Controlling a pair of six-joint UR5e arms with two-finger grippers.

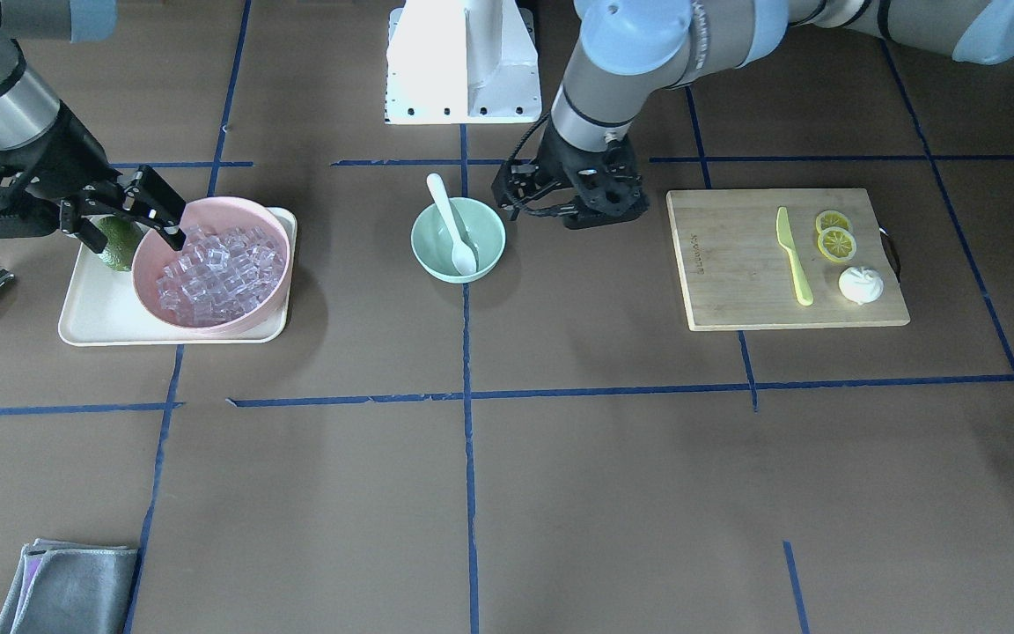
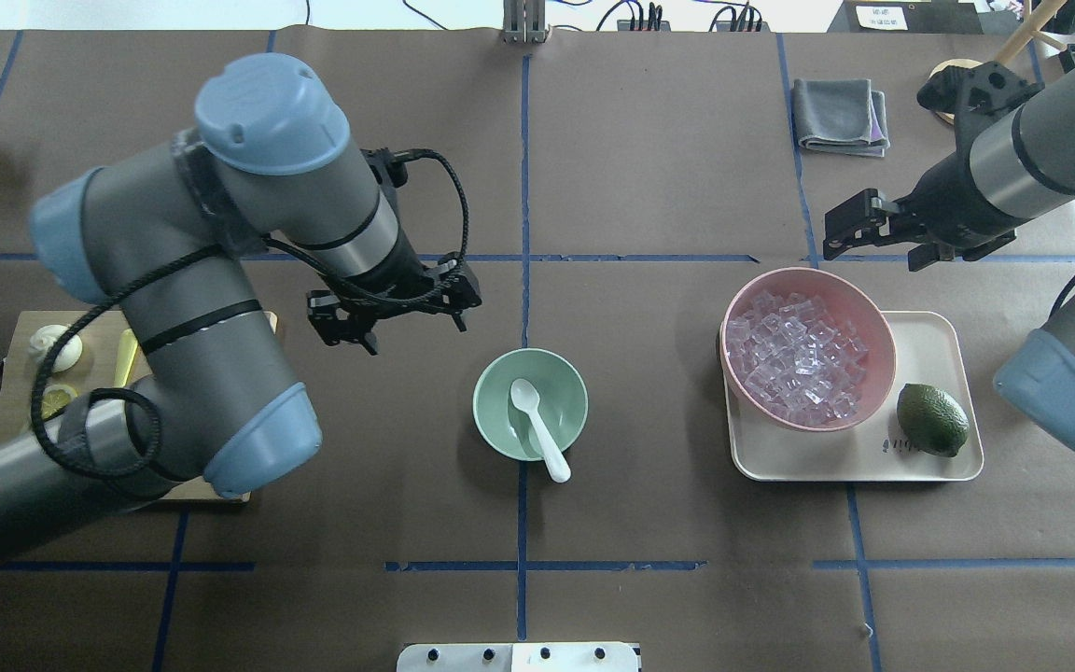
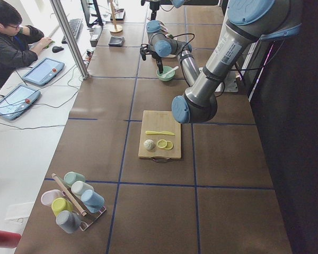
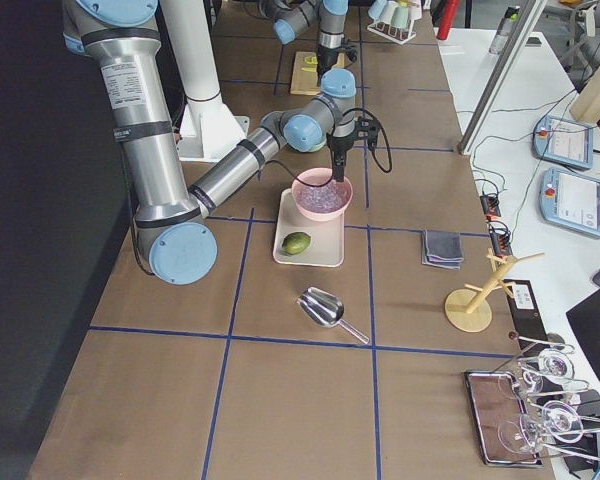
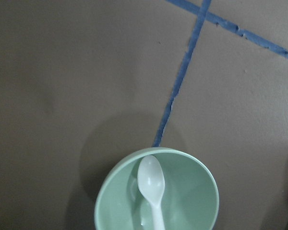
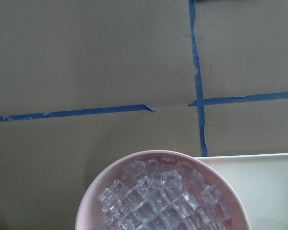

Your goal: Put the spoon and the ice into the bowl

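Next, my right gripper moves down to a clear ice cube near the middle of the pink bowl (image 1: 217,257) and then closes on the sides of that cube.
The white spoon (image 1: 452,224) lies in the mint-green bowl (image 1: 428,251) at the table's middle, its handle resting over the rim. Both also show in the overhead view, spoon (image 2: 536,425) and bowl (image 2: 491,392), and in the left wrist view, spoon (image 5: 151,179) and bowl (image 5: 192,201). My left gripper (image 2: 414,331) hangs open and empty just beside the bowl. Many clear ice cubes (image 2: 799,359) fill the pink bowl (image 2: 878,327); no cube shows in the green bowl. My right gripper (image 1: 177,227) is open and empty over the pink bowl's rim; the ice (image 6: 163,201) shows in its wrist view.
The pink bowl stands on a cream tray (image 2: 929,336) with an avocado (image 2: 932,420). A wooden cutting board (image 1: 736,264) holds a yellow-green knife (image 1: 793,255), lemon slices and a white lump. A grey cloth (image 1: 76,586) lies near the table's front edge, and a metal scoop (image 4: 325,308) lies to the left of the tray.
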